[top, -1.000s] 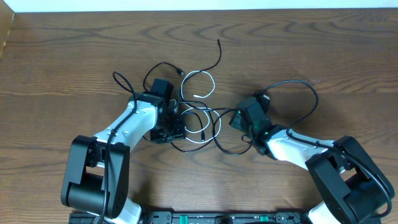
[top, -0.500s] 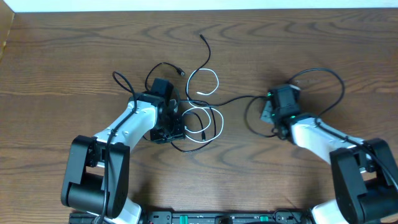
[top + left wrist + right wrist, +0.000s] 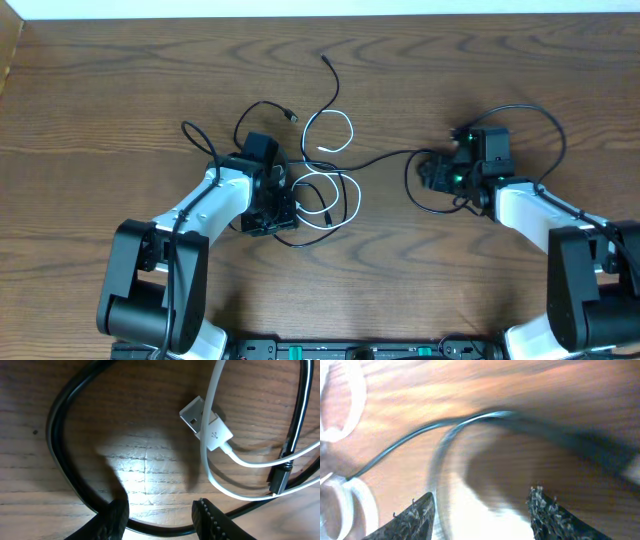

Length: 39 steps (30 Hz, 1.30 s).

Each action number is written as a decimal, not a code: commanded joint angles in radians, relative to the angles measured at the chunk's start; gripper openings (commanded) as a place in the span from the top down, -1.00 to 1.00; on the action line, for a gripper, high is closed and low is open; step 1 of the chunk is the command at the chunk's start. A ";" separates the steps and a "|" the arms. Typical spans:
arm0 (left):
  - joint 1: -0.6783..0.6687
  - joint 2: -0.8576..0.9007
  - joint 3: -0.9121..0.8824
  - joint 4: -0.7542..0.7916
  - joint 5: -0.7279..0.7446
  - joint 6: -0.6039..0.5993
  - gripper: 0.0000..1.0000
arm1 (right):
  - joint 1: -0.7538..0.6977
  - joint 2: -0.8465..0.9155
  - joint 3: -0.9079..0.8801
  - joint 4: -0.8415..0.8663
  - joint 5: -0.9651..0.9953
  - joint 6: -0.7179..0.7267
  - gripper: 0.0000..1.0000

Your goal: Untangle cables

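The right gripper, at the black cable's slack loop far from its crossing over the white loops, should grip the cable (image 3: 368, 163) beside the white loops.
The cables lie in a loose tangle mid-table: a white cable (image 3: 326, 131) in two loops and thin black cables (image 3: 385, 158) threading through them. My left gripper (image 3: 275, 208) sits low at the tangle's left edge. In the left wrist view it (image 3: 160, 520) stands open, a black cable (image 3: 62, 455) curving round and crossing the gap on the table, the white cable's USB plug (image 3: 205, 422) just ahead. My right gripper (image 3: 431, 175) is off to the right, beside a black loop. In the blurred right wrist view it (image 3: 480, 515) is open, holding nothing, a black cable (image 3: 420, 435) ahead.
The wooden table (image 3: 120, 90) runs wide on all sides of the tangle. One free black cable end (image 3: 325, 60) points toward the far edge. Each arm's own thicker black cable (image 3: 535, 115) loops beside its wrist.
My right gripper moved right, drawing a black cable out of the tangle, then opened and let it go. The cable's far end shifted left. The left arm stayed put.
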 commanded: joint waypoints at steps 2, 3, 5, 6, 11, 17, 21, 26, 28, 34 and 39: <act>-0.002 0.006 -0.024 0.010 -0.014 0.002 0.07 | 0.060 0.047 -0.037 -0.011 -0.130 -0.029 -0.15; -0.002 0.006 -0.024 0.010 -0.014 0.002 0.07 | 0.074 0.047 -0.038 -0.016 -0.094 -0.029 -0.15; -0.002 0.006 -0.024 0.010 -0.014 0.002 0.07 | 0.098 0.047 -0.038 -0.025 -0.035 -0.021 -0.15; -0.002 0.006 -0.024 0.010 -0.014 0.002 0.07 | 0.113 0.047 -0.038 -0.028 0.005 -0.010 -0.12; -0.002 0.006 -0.024 0.010 -0.014 0.002 0.07 | 0.189 0.047 -0.038 -0.028 0.203 0.076 -0.05; -0.002 0.006 -0.024 0.009 -0.014 0.002 0.07 | 0.247 0.047 -0.038 -0.002 0.287 0.116 0.41; -0.002 0.006 -0.024 0.009 -0.014 0.002 0.07 | 0.283 0.047 -0.034 0.002 0.285 0.041 0.40; -0.002 0.006 -0.024 0.006 -0.014 0.002 0.07 | 0.287 0.002 0.068 -0.161 0.246 -0.231 0.25; -0.002 0.006 -0.024 0.007 -0.014 0.002 0.07 | 0.287 -0.025 0.158 -0.286 0.223 -0.355 0.13; -0.002 0.006 -0.024 0.007 -0.014 0.002 0.07 | 0.301 -0.033 0.425 -0.584 0.195 -0.666 -0.51; -0.002 0.006 -0.024 0.007 -0.014 0.002 0.07 | 0.295 -0.032 0.544 -0.660 0.195 -0.733 -0.82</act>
